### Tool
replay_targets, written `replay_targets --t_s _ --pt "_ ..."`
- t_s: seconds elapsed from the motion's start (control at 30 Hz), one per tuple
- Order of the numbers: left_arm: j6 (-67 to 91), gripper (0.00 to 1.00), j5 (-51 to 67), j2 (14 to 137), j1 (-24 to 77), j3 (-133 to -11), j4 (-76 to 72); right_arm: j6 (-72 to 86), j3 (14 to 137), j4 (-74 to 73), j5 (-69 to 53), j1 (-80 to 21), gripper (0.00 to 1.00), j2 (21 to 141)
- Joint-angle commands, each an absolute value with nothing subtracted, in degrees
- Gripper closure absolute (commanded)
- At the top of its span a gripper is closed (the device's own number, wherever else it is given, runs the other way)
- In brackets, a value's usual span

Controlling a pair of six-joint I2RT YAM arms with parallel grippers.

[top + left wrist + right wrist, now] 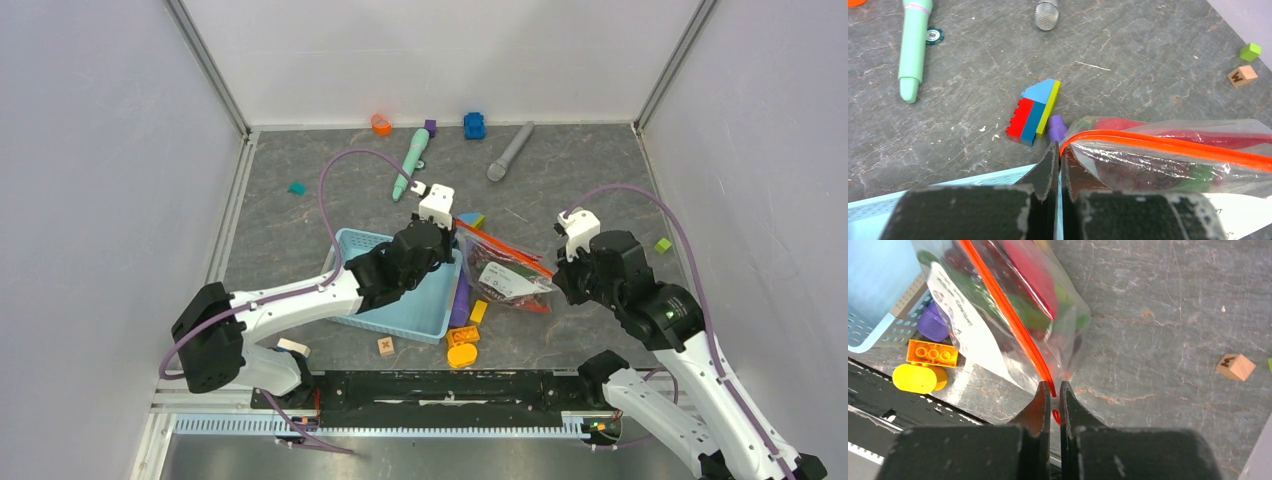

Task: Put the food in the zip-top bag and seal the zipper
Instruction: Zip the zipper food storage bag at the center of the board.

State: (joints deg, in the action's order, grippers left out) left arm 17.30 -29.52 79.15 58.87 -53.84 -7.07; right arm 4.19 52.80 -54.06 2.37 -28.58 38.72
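Observation:
Next, I let go of the zip-top bag with my right gripper on the table [545, 250] [1103, 290] between the purple cylinder and the small green block.
The clear zip-top bag [505, 275] hangs stretched between my two grippers, right of the basket. Red, green and dark food pieces [1035, 287] show through its plastic, and its white label [965, 325] faces the right wrist camera. The orange-red zipper [1173, 145] runs along its top edge. My left gripper [1059, 147] is shut on the zipper's left end. My right gripper [1052, 388] is shut on the zipper's right end [1045, 375]. I cannot see the white slider tab.
A light-blue mesh basket [362, 250] sits under my left arm. A purple cylinder [461, 303], yellow and orange blocks [462, 340] and a small cube [385, 346] lie near the front. A block cluster [1034, 112], green pen [411, 160], grey microphone [510, 151] lie farther back.

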Motion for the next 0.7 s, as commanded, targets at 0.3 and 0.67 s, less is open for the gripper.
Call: replay_targets --t_s 0.3,0.67 --pt "17.0 0.94 -28.1 79.2 54.9 -56.3 -7.7 5.3 55.4 -59.9 11.5 -28.4 1.00 38.6" --pt "15.8 0.00 -14.5 69.8 54.9 -53.6 -6.6 13.3 54.0 -46.2 30.8 -28.4 1.00 43.4"
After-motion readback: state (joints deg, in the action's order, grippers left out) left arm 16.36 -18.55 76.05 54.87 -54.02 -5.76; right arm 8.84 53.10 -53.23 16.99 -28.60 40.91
